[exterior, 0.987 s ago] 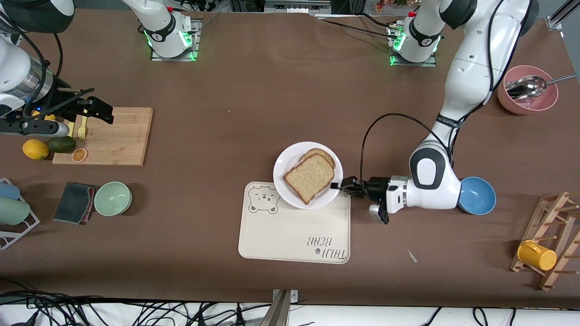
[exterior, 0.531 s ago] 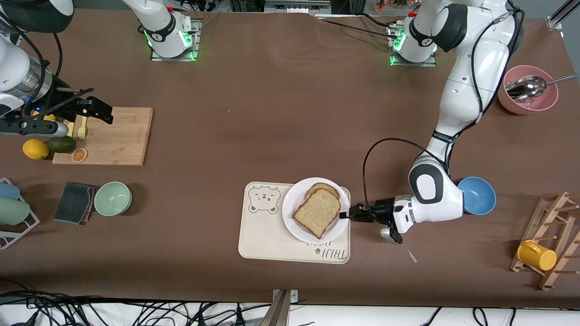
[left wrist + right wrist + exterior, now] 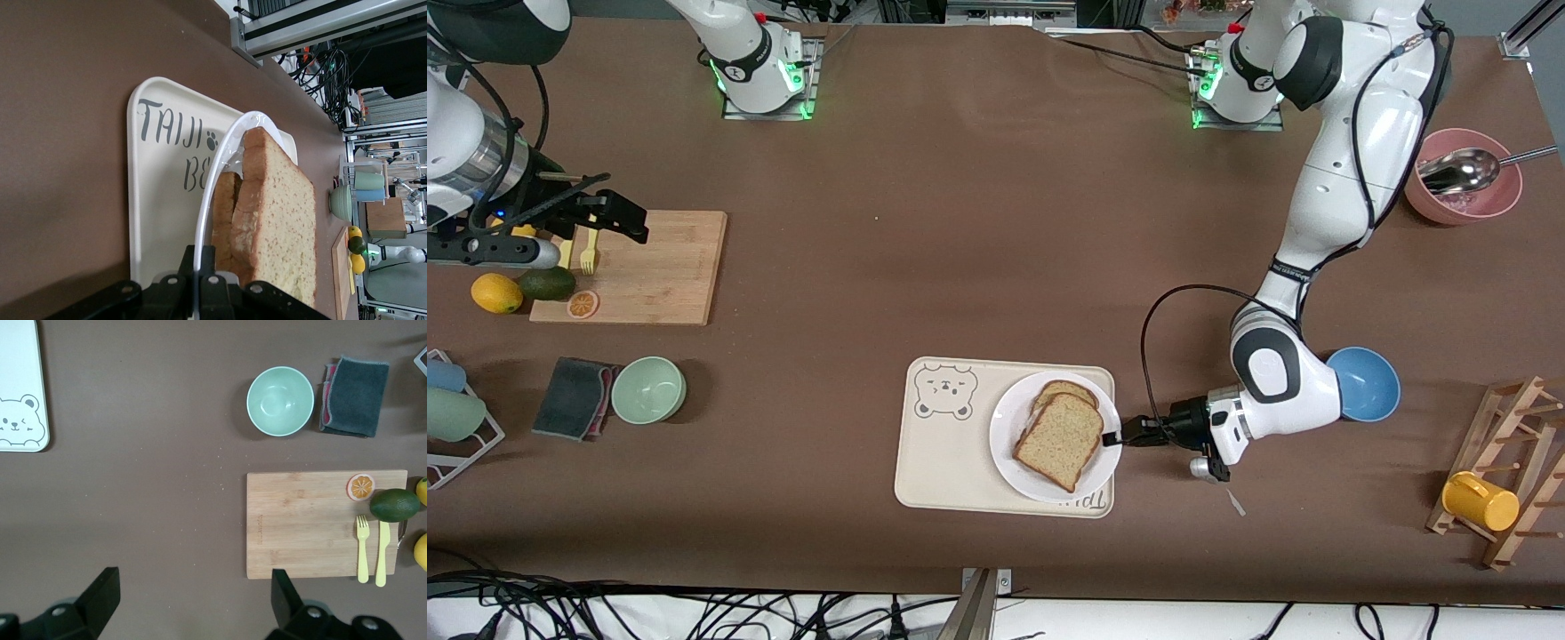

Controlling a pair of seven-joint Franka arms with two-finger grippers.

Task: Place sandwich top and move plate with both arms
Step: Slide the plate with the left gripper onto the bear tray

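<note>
I need to use my left gripper to set the white plate down on the beige tray [image 3: 1056,406] next to the bear face, clear of the lettering.
The white plate [image 3: 1007,425] is over the beige bear tray [image 3: 951,471], at the tray's end toward the left arm. The sandwich top [image 3: 1060,439], a speckled brown slice, lies on another bread slice [image 3: 1069,388] on the plate. My left gripper [image 3: 1113,437] is shut on the plate's rim beside the bread. The left wrist view shows the thin rim [image 3: 217,173] pinched in my left gripper [image 3: 207,257], with the sandwich top [image 3: 283,220] right beside it. My right gripper [image 3: 630,218] waits open, hanging by the cutting board's edge with nothing in it [image 3: 195,580].
A wooden cutting board [image 3: 649,267] with a fork, knife, orange slice and avocado lies at the right arm's end, with a green bowl [image 3: 648,389] and grey cloth [image 3: 574,397] nearer the camera. A blue bowl [image 3: 1365,384], pink bowl [image 3: 1463,191] and mug rack [image 3: 1507,471] stand at the left arm's end.
My left gripper has drawn the plate with the bread toward the front camera, from the tray's upper edge to well over the tray. The right arm has not moved.
</note>
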